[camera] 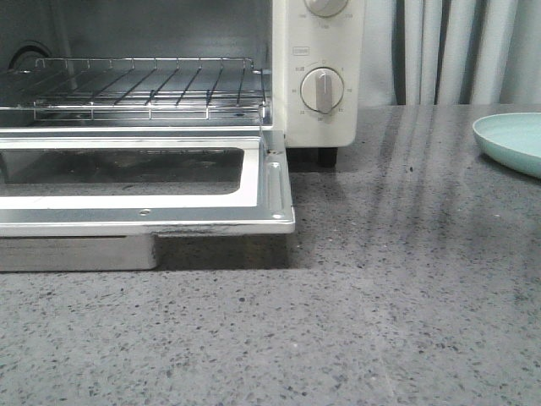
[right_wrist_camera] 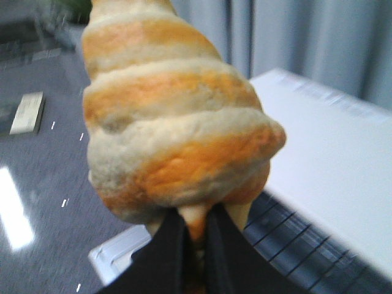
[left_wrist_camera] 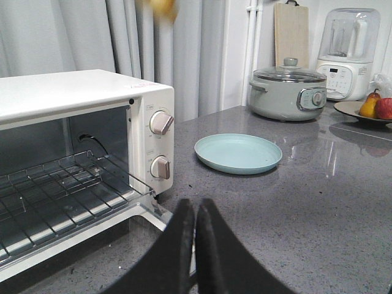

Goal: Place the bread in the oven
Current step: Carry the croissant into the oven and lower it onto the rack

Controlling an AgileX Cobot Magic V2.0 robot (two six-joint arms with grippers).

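Next, I release the bread with my right gripper on the oven's bare wire rack (camera: 103, 68), toward its end far from the knobs.
The oven (camera: 319, 51) is cream-white with its glass door (camera: 144, 190) folded down flat and its wire rack (camera: 144, 89) bare. It also shows in the left wrist view (left_wrist_camera: 73, 104) and, blurred, in the right wrist view (right_wrist_camera: 331, 153). The bread (right_wrist_camera: 174, 116), golden-brown with cream stripes, fills the right wrist view; my right gripper (right_wrist_camera: 195, 229) is shut on its lower end, holding it in the air above the oven's open front. A bit of it shows in the left wrist view (left_wrist_camera: 162, 6). My left gripper (left_wrist_camera: 195, 211) is shut and empty near the door's corner.
A pale blue plate (camera: 516, 139) lies on the grey counter to the right of the oven, also in the left wrist view (left_wrist_camera: 237, 153). Behind it stand a grey cooker pot (left_wrist_camera: 288, 95), a blender (left_wrist_camera: 348, 52) and a fruit dish (left_wrist_camera: 367, 110).
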